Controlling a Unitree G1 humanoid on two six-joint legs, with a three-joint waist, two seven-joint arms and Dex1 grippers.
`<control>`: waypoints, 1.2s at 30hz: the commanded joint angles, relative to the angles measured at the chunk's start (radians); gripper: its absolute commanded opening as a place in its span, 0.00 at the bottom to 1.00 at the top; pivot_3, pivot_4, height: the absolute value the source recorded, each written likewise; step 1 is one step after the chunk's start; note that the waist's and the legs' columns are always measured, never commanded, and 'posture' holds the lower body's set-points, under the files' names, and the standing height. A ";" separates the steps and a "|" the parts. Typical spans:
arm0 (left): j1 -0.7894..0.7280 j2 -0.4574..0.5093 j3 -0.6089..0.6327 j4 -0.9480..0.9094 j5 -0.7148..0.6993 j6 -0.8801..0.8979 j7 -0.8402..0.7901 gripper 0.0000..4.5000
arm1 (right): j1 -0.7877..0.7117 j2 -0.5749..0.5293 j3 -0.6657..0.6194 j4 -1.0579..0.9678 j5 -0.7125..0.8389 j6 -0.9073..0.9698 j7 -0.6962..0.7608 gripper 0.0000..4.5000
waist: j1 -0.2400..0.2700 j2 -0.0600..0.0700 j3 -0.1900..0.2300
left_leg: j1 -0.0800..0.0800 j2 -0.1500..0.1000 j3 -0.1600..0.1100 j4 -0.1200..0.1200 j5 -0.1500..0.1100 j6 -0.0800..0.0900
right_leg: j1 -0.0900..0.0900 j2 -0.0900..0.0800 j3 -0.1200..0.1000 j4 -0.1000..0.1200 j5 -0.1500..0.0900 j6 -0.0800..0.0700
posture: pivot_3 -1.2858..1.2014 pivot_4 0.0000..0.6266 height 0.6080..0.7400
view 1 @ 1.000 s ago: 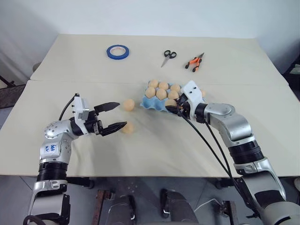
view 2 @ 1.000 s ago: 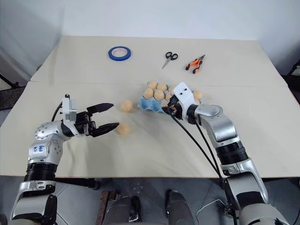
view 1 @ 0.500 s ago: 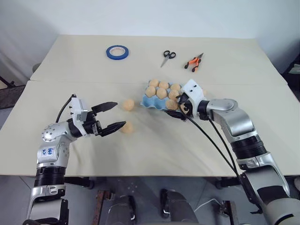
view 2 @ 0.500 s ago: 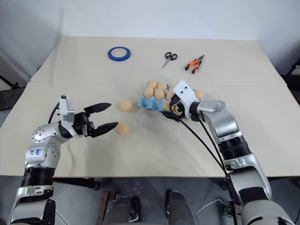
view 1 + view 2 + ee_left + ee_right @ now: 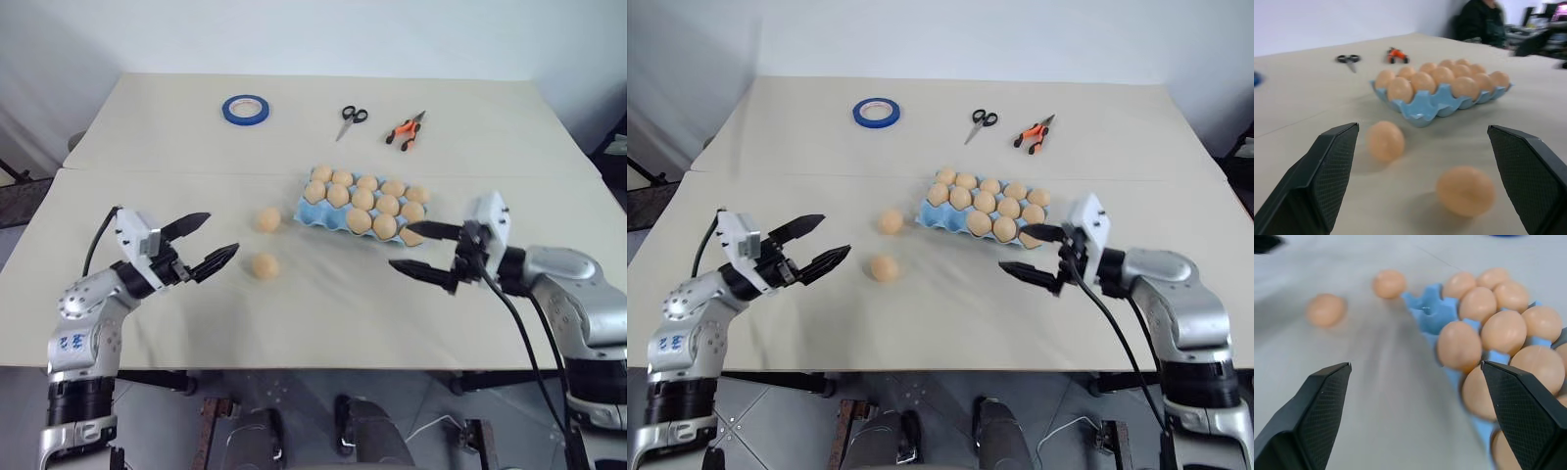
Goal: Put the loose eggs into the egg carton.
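Observation:
The robot's left gripper needs to next move to the loose egg nearer the robot, farther from the egg carton, and close around that egg's middle [image 5: 265, 265] [image 5: 1466, 191].
The light blue egg carton [image 5: 310, 217] sits mid-table, most pockets holding tan eggs [image 5: 362, 199]; its corner nearest the loose eggs shows bare blue [image 5: 1426, 312]. Two loose eggs lie on the table left of it, one [image 5: 268, 218] close to the carton's end and one [image 5: 264, 265] nearer me. My left gripper [image 5: 220, 235] hovers open, left of the nearer egg [image 5: 1466, 191], empty. On the carton's near right side, my right gripper [image 5: 398, 245] is open and empty, fingers pointing left, its upper finger close to the carton's front row.
At the far side of the table lie a blue tape roll [image 5: 246, 108], black-handled scissors [image 5: 352, 118] and orange pliers [image 5: 407, 129]. A seam crosses the table behind the carton. A person [image 5: 1481, 22] sits beyond the table in the left wrist view.
My right gripper opened and drew back rightward from the carton's front, leaving an egg in the front row. My left gripper shifted left, away from the loose eggs.

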 commanded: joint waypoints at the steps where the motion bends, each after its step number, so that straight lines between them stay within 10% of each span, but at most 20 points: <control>1: 0.063 -0.007 0.050 -0.108 -0.009 0.019 0.091 1.00 | 0.080 -0.026 -0.068 -0.063 0.075 -0.056 0.079 0.99 | -0.002 0.000 0.000 | 0.000 0.000 0.000 0.000 -0.001 -0.001 | 0.000 0.000 0.001 0.000 0.000 0.000 | 0.52 0.24 1.00; 13: 0.354 -0.053 0.077 -0.422 0.008 0.090 0.294 1.00 | 0.157 -0.092 -0.080 -0.013 0.060 -0.098 0.086 0.99 | 0.003 0.000 0.000 | 0.002 0.000 -0.001 0.001 0.000 -0.003 | 0.000 0.000 0.008 0.000 -0.002 -0.005 | 0.52 0.24 1.00; 36: -0.016 -0.139 -0.339 -0.007 0.279 0.110 0.357 1.00 | 0.170 -0.075 -0.063 -0.069 0.053 -0.105 0.000 0.99 | 0.004 0.000 0.000 | 0.001 -0.001 -0.001 0.002 0.000 -0.002 | 0.001 0.001 0.002 0.001 0.000 -0.002 | 0.52 0.24 1.00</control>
